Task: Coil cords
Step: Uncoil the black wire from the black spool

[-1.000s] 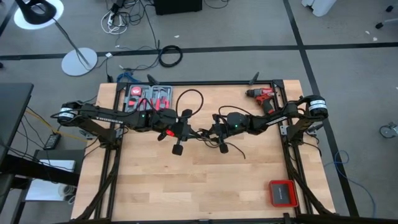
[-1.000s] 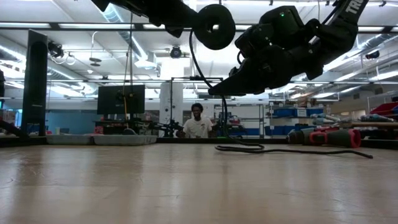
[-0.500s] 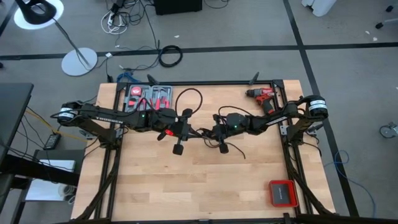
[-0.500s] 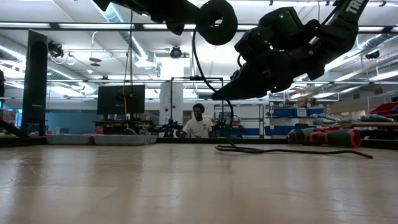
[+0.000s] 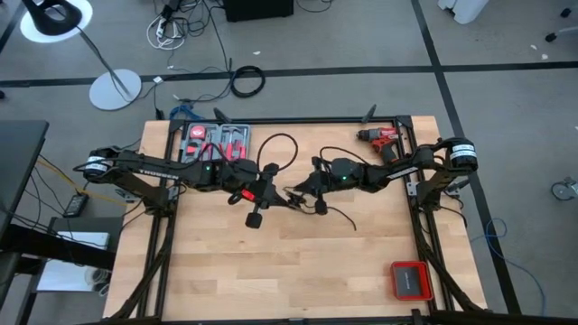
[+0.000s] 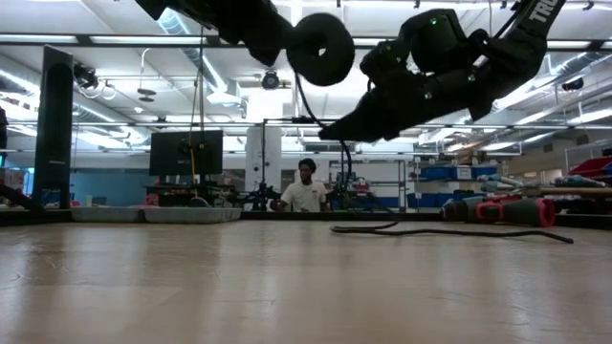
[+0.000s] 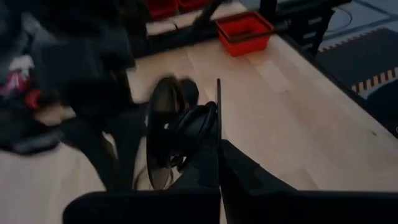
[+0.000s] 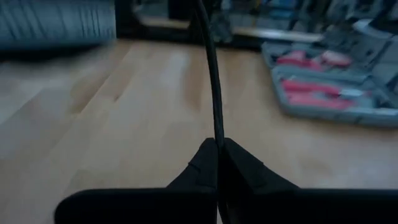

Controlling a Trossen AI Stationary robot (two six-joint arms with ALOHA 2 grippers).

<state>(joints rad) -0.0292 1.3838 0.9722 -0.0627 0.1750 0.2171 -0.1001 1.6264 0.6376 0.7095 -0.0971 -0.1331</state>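
The cord's next turn is blocked by my left gripper at the spool's held rim, so my right gripper needs to let go of the cord and take the spool's free rim (image 7: 158, 134).
The cord (image 5: 282, 143) is a thin black cable over the table's middle. One loop bows toward the far edge, and its tail (image 5: 341, 217) trails on the wood toward the near right. My left gripper (image 5: 271, 190) and my right gripper (image 5: 298, 193) face each other above the table's centre, the left shut on the rim of the black spool and the right on the cord. In the low view the cord hangs down from them (image 6: 346, 182), and its lower run (image 6: 430, 230) lies on the table. My left gripper pinches the rim of the black spool (image 7: 218, 115) between its two shut fingers, and the spool's flange stands straight out past the fingertips. Dark loops of cord (image 7: 186, 127) sit just beside the fingers. The hold is well above the table. My right gripper pinches a single strand of cord (image 8: 216, 134) between its two shut fingers. It comes from the table's right side, slanting slightly downward. The strand runs on ahead of the fingertips. The held part is lifted clear, and the tail lies slack on the wood.
A red drill (image 5: 384, 138) lies at the far right and an open tool case (image 5: 215, 142) at the far left. A red box (image 5: 409, 280) sits at the near right corner. The table's near half is bare wood (image 5: 271, 271).
My right gripper has shut on the cord, moved a little toward the table's far edge and tipped its fingers closer to level. The small bend of cord that lay on the table below it has been drawn up. My left gripper has shifted slightly left, still shut.
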